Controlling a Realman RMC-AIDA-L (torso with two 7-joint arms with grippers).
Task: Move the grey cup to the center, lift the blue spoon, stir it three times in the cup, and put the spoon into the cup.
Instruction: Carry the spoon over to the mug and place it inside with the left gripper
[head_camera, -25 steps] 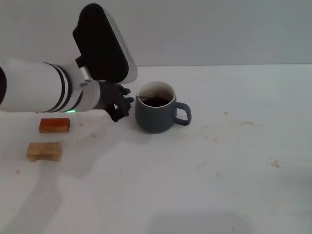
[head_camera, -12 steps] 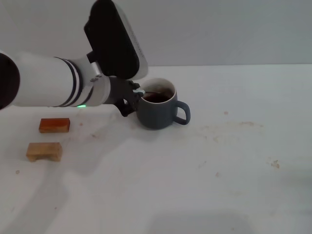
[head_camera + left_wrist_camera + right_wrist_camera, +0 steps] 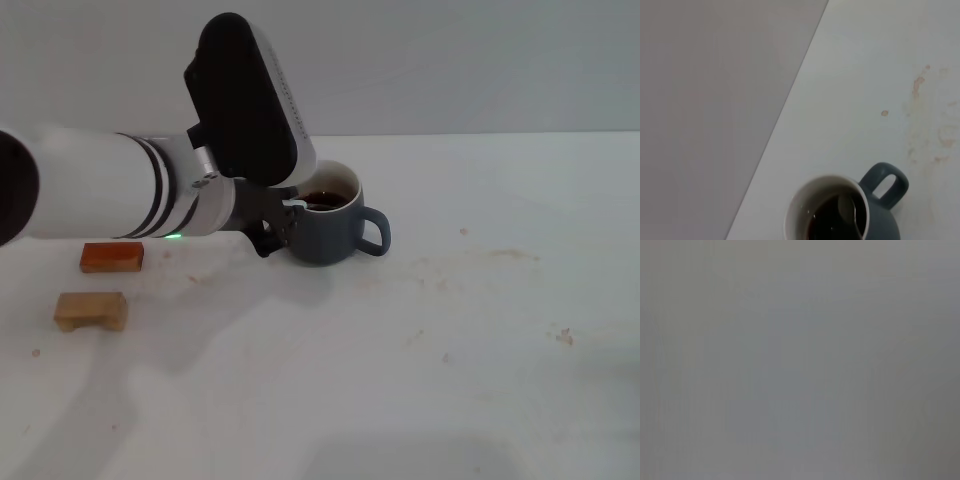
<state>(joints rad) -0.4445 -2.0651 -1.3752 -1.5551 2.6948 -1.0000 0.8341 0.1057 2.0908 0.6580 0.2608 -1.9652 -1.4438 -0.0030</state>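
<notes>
My left gripper has the blue spoon, now dipped at the cup's rim. It will let go of it in the dark liquid inside the grey cup point(image 3: 326, 199) point(image 3: 841, 218).
The grey cup point(image 3: 327, 236) stands mid-table with its handle toward the right and dark liquid inside. My left gripper point(image 3: 279, 221) sits against the cup's left rim, shut on the blue spoon point(image 3: 295, 206), of which only a pale bit shows at the rim. The left wrist view looks down into the grey cup point(image 3: 806, 199), where the blue spoon point(image 3: 846, 209) has its metal bowl dipped in the liquid. The right gripper is out of view, and the right wrist view is plain grey.
An orange block point(image 3: 112, 257) and a tan wooden block point(image 3: 91, 310) lie at the left of the white table point(image 3: 450, 350), below my left arm. A few faint stains mark the table to the right of the cup.
My left arm has moved right, from a short way left of the cup to its rim, carrying the spoon farther over the liquid. The cup has barely moved.
</notes>
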